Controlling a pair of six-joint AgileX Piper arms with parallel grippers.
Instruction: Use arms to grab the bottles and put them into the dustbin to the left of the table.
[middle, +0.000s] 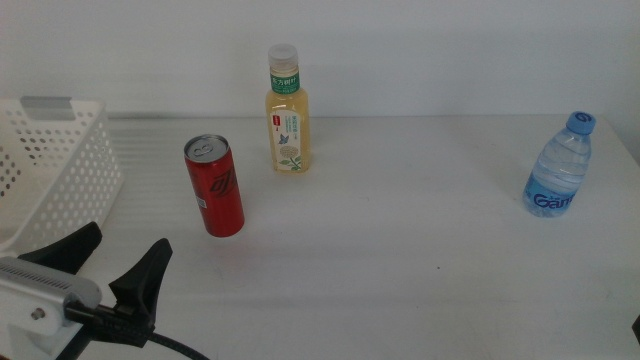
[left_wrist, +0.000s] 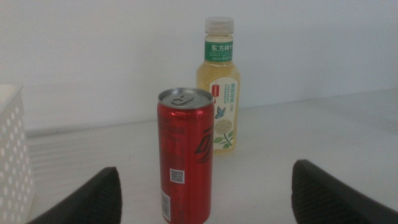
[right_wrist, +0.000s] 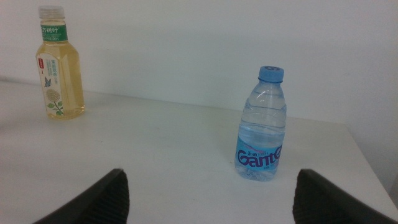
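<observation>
Next, my left gripper closes on the middle of the slim red can (middle: 215, 193) (left_wrist: 186, 163), which is the nearest thing standing in front of its open fingers.
A slim red can (middle: 214, 187) stands left of centre on the white table (middle: 400, 260). Behind it is a yellow tea bottle (middle: 287, 110), and a clear water bottle (middle: 560, 165) with a blue cap stands at the far right. The white perforated basket (middle: 50, 170) sits at the left edge. My left gripper (middle: 110, 262) is open at the bottom left, short of the can (left_wrist: 185, 155), which stands upright between and beyond the jaws. My right gripper (right_wrist: 211, 174) is open and empty, facing the water bottle (right_wrist: 261, 127) from a distance. The tea bottle (right_wrist: 59, 65) stands farther off.
A plain white wall rises behind the table. A tiny dark speck (middle: 438, 268) marks the tabletop right of centre. A corner of the basket (left_wrist: 9, 155) shows beside the can in the left wrist view.
</observation>
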